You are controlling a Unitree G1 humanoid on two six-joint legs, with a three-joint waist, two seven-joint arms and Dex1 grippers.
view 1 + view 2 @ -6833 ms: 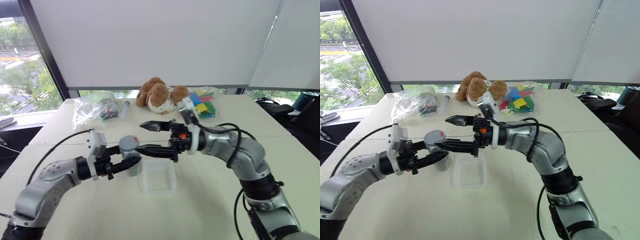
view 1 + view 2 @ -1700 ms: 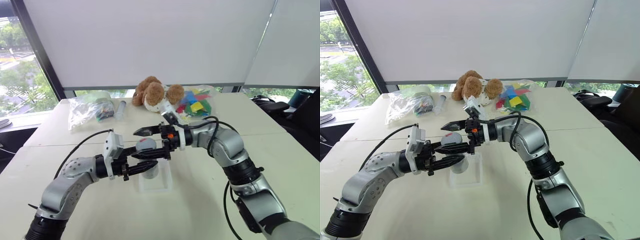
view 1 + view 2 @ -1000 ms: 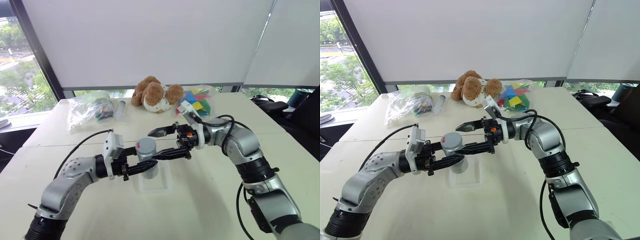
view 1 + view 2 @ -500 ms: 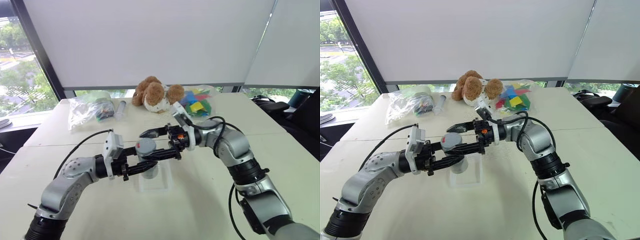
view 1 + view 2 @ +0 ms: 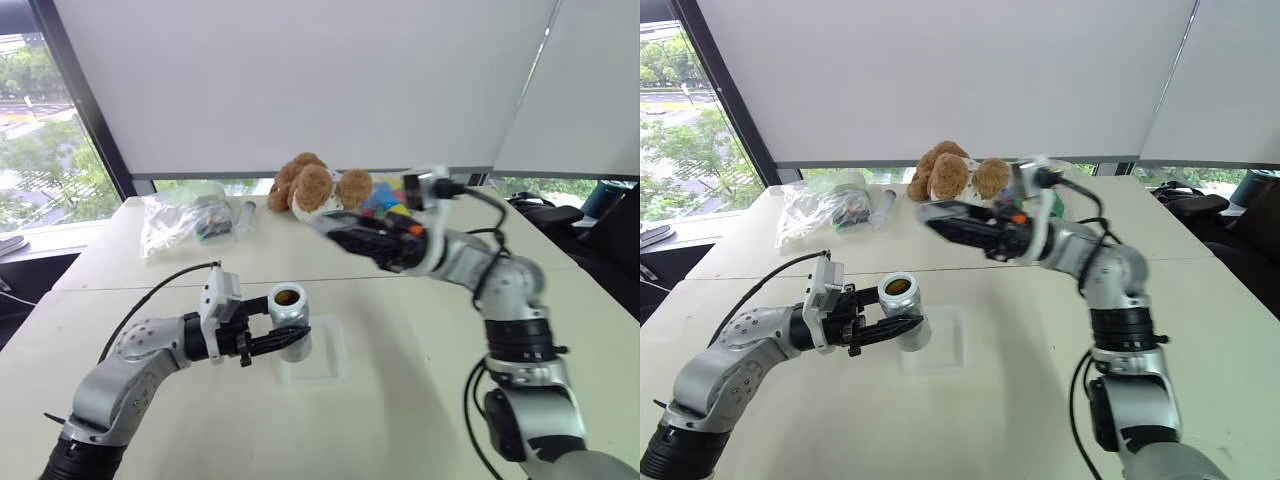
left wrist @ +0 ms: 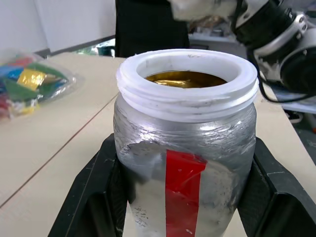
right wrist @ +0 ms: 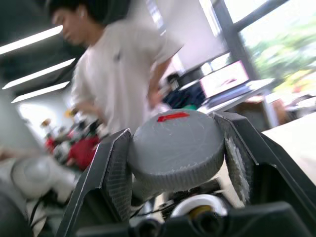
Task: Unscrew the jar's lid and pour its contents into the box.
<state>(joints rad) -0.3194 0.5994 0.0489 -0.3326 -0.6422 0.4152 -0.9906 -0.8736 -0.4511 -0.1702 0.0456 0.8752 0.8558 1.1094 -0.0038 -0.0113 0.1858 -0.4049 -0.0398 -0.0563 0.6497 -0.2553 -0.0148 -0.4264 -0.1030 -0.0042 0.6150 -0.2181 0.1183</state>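
Observation:
My right gripper needs to let go of the lid on the bare table (image 5: 449,331) well beside the box, just short of the seam of the table.
My left gripper (image 5: 280,338) is shut on the jar (image 5: 290,312), a silver-grey cylinder with a red stripe (image 6: 183,170), and holds it upright just above the left part of the box (image 5: 338,352). The jar's white threaded mouth is open, and brown contents (image 6: 185,79) show inside. My right gripper (image 5: 335,228) hangs higher, behind and to the right of the jar. It is shut on the lid (image 7: 175,145), a round grey cap with a red mark, clamped between both pads.
At the back of the table sit a brown teddy bear (image 5: 312,187), a bag of coloured blocks (image 5: 398,207), clear plastic bags (image 5: 185,220) and a clear tube (image 5: 245,217). A person (image 7: 118,64) stands beyond the table in the right wrist view.
My right gripper closed on the lid and carried it up and to the right, off the jar. The jar's mouth now stands open. My left gripper moved a little sideways with the jar.

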